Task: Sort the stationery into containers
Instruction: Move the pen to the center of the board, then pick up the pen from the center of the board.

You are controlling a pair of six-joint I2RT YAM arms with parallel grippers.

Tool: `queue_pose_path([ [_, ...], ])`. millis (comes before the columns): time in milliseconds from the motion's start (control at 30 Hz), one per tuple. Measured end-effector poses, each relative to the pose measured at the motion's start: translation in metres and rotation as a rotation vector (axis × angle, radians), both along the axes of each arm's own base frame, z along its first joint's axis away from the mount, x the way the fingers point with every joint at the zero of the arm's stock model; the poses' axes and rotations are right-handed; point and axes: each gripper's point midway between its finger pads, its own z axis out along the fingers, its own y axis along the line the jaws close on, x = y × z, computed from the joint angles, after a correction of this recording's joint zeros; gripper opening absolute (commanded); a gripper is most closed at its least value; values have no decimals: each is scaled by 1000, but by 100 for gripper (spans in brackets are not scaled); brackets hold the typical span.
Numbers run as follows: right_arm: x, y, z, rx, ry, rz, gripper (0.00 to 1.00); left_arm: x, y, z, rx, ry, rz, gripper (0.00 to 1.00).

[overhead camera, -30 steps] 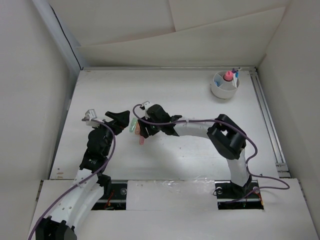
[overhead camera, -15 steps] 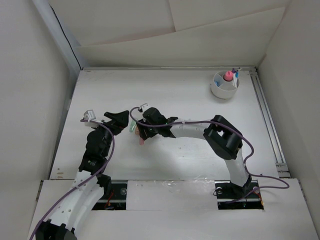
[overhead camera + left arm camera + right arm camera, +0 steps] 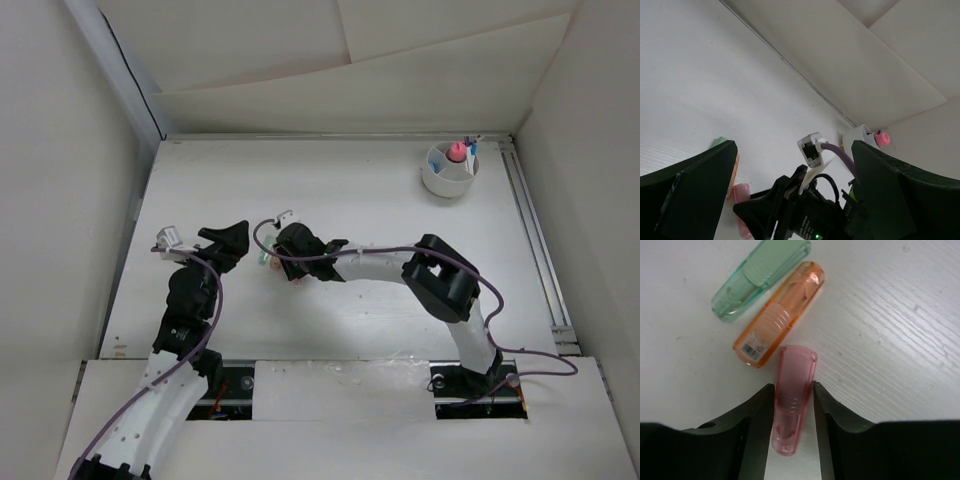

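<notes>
My right gripper needs to take the pink highlighter's end (image 3: 799,354) near the orange highlighter before lowering its other end into the cup, because it holds the pink highlighter around its middle.
Three stubby highlighters lie together on the table: green (image 3: 760,280), orange (image 3: 780,315) and pink (image 3: 795,390). My right gripper (image 3: 794,405) is down at the table with its jaws pressed against both sides of the pink highlighter. In the top view the right gripper (image 3: 287,266) is left of centre, with the green highlighter and a bit of the orange one showing beside it. My left gripper (image 3: 232,243) hovers just to the left, open wide and empty; in its own view (image 3: 795,200) it looks over the right gripper. The round white divided cup (image 3: 450,172) stands at the far right, holding a pink capped bottle (image 3: 457,151) and pens.
White walls close in the table on the left, the back and the right. A metal rail (image 3: 535,240) runs along the table's right edge. The cup (image 3: 857,137) and the bottle (image 3: 882,138) also show far off in the left wrist view.
My right gripper has moved left and down onto the highlighters, and its jaws now flank the pink one. My left arm has drawn back slightly to the left.
</notes>
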Motion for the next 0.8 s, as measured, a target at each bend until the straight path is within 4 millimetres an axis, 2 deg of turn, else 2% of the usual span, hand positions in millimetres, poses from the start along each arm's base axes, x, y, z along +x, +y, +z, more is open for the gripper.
queue_pose_path([
  [133,2,-21,-2,-45,-30,-34,37,-1,1,3,-6,-9,7,100],
  [200,4,-36,-2,-70,-35,-49,39,-1,1,2,-5,-7,6,100],
  [300,10,-58,-3,-98,-41,-72,44,0,1,2,-5,-5,6,100],
  [333,11,-62,-3,-104,-41,-76,51,0,1,1,-5,-3,5,100],
  [400,15,-69,-3,-117,-42,-80,57,0,1,0,-4,2,5,100],
  [500,17,-73,-2,-133,-44,-67,64,1,0,-2,-4,9,5,100],
  [667,19,-65,7,-143,-36,-5,64,1,0,-3,-3,12,5,100],
  [800,29,-57,16,-113,-35,21,58,1,0,-3,-4,11,5,100],
])
